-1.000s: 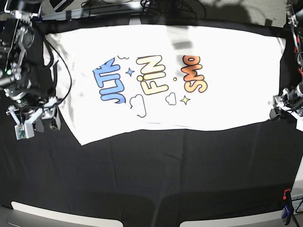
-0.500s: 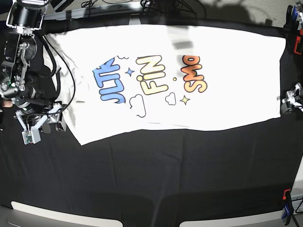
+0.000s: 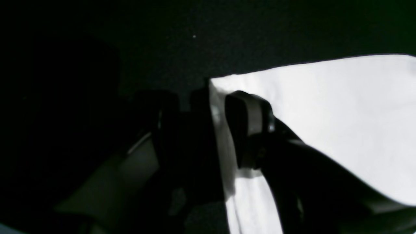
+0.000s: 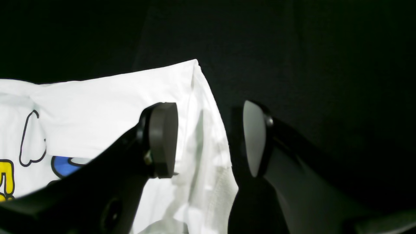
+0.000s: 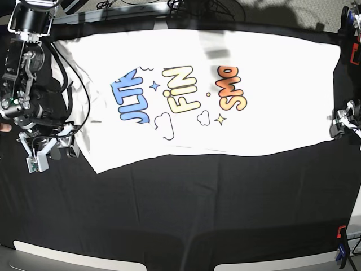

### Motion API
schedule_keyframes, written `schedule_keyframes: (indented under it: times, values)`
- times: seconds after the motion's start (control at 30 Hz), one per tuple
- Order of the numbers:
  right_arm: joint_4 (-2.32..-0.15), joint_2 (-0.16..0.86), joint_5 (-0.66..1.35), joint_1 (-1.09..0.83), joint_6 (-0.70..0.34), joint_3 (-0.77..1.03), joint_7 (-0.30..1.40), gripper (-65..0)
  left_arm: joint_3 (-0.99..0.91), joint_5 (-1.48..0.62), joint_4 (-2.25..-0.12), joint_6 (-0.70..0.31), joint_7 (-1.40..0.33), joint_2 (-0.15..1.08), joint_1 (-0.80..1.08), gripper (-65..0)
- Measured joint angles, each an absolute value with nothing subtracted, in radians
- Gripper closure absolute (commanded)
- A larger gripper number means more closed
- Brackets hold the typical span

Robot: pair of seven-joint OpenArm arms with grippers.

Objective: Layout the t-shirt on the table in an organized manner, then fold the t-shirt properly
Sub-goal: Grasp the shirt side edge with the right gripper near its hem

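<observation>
The t-shirt's side edge point(image 5: 97, 152) point(image 4: 182, 124) is next for my right gripper to close on, a little in from its far corner on the side with the blue lettering.
The t-shirt point(image 5: 271, 84) lies folded lengthwise on the black table point(image 5: 197, 203), part of its print facing up and sideways. My right gripper point(image 5: 56, 148) is at the shirt's lower left edge. In the right wrist view it point(image 4: 208, 139) is open and straddles the shirt's point(image 4: 107, 97) hem corner, one finger point(image 4: 162, 139) over the cloth and the other over the table. My left gripper point(image 5: 337, 125) is at the shirt's right edge. In the left wrist view it point(image 3: 201, 130) is open astride the shirt's point(image 3: 341, 110) edge, with one finger point(image 3: 250, 130) above the white cloth.
A red-and-blue clamp point(image 5: 341, 234) grips the table's front right corner. Cables point(image 5: 192, 7) run along the far edge behind the shirt. Pale strips point(image 5: 73, 257) border the table's near edge. Black cloth stretches wide in front of the shirt.
My right gripper has moved right and slightly down to the shirt's lower left edge. My left gripper has shifted right and a little up along the shirt's right edge. The shirt has not moved.
</observation>
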State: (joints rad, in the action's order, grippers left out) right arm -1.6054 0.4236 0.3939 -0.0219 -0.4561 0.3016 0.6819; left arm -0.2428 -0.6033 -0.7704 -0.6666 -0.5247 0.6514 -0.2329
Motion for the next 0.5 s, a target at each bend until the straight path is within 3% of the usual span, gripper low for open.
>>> schedule_keyframes:
  times: [0.5]
  values:
    - [-1.605,0.424,0.394,-0.022,-0.456,0.302,0.691,-31.6,-0.244,-0.614,-0.774,-0.682,-0.551,0.599,-0.234,-25.0]
